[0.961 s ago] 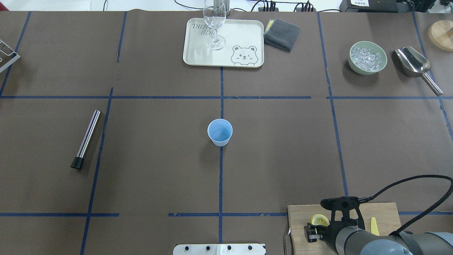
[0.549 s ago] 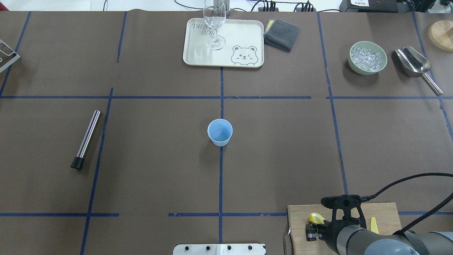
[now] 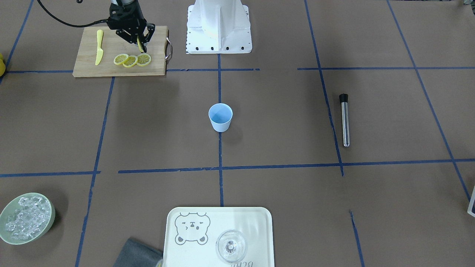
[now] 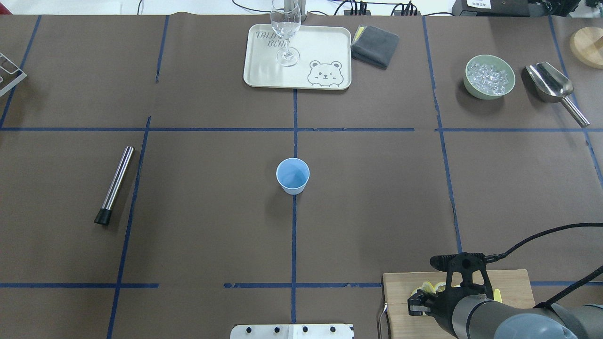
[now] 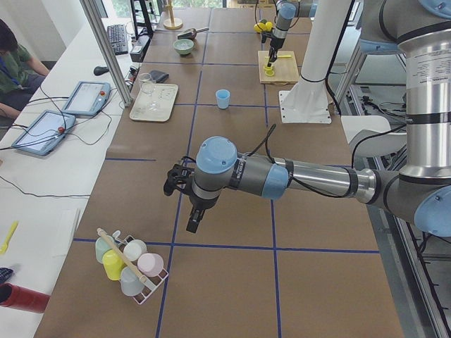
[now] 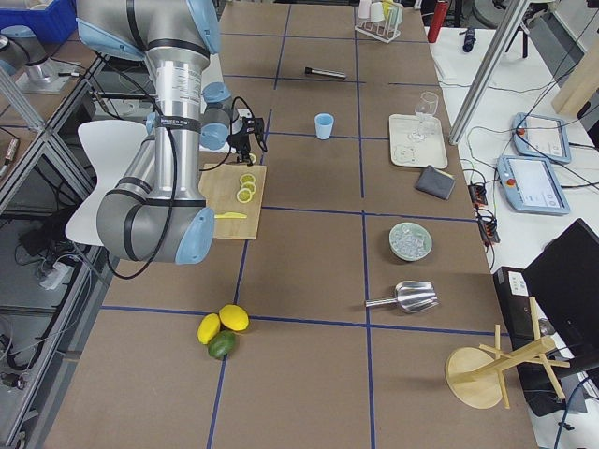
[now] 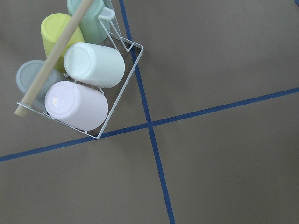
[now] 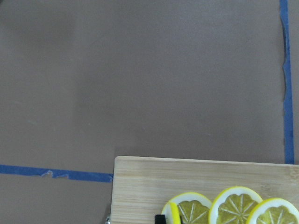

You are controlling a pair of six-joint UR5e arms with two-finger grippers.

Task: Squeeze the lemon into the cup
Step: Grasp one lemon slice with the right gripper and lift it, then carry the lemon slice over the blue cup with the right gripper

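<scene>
The lemon slice will drop from my right gripper inside the light blue cup [image 3: 220, 113] on the blue tape line. The slice is still just above the cutting board.
The light blue cup [image 3: 220, 117] stands upright at the table's centre and also shows in the overhead view [image 4: 292, 175]. My right gripper [image 3: 141, 47] is over the wooden cutting board [image 3: 86, 66] at my near right. It is shut on a lemon slice [image 3: 140, 43] held on edge just above the board. The slice's yellow rim shows at the bottom of the right wrist view [image 8: 174, 216]. In the overhead view the right gripper [image 4: 416, 302] hides most of the slice. My left gripper [image 5: 184, 189] hangs over the table's left end, far from the cup; I cannot tell its state.
Three more lemon slices [image 3: 130, 61] and a yellow knife [image 3: 99, 46] lie on the board. A tray [image 4: 330, 52] with a glass [image 4: 286, 33], a grey cloth [image 4: 375, 44], an ice bowl [image 4: 489, 76] and a scoop [image 4: 550, 84] sit at the far side. A metal muddler [image 4: 115, 184] lies left. A cup rack [image 7: 83, 84] is below the left wrist.
The lemon slice lay flat by the right gripper, then tipped onto its edge between the fingers. Now the gripper has risen slightly with it. The cup has not moved.
</scene>
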